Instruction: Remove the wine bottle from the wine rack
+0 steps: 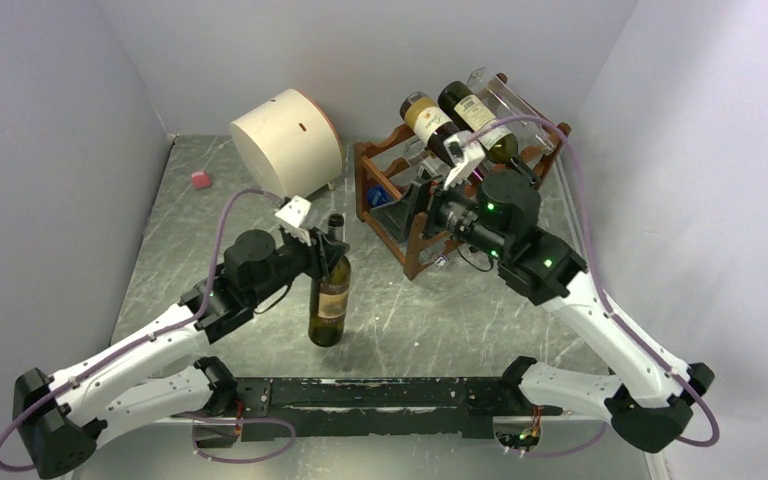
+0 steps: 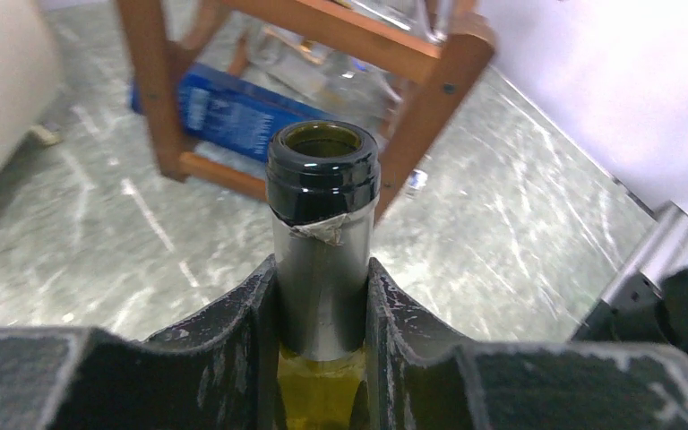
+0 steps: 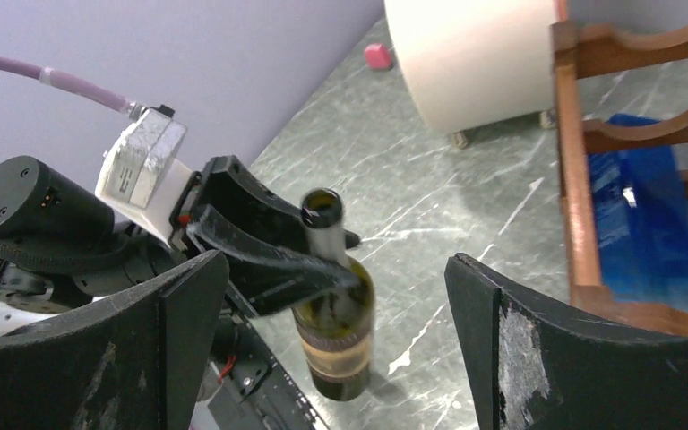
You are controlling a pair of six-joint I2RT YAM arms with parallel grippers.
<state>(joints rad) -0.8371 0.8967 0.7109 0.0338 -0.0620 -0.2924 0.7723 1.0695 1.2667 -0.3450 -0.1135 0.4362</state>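
Observation:
My left gripper needs to let go of the wine bottle upright on the table (image 1: 226, 239) in front of the small pink cube.
A dark green wine bottle (image 1: 329, 300) with a tan label is held in the air above the table, in front of the rack. My left gripper (image 1: 331, 252) is shut on its neck (image 2: 322, 260), just under the open mouth. The reddish-brown wine rack (image 1: 412, 205) stands at the back right and carries two dark bottles (image 1: 450, 118) and a clear one (image 1: 516, 100) on its top tier. My right gripper (image 1: 415, 212) is wide open and empty beside the rack's front; its wrist view shows the held bottle (image 3: 336, 309) and the rack (image 3: 571, 179).
A cream drum (image 1: 285, 140) lies at the back left, with a small pink cube (image 1: 200, 180) left of it. A blue box (image 1: 380, 195) lies under the rack; it also shows in the left wrist view (image 2: 233, 107). Walls enclose the table on three sides.

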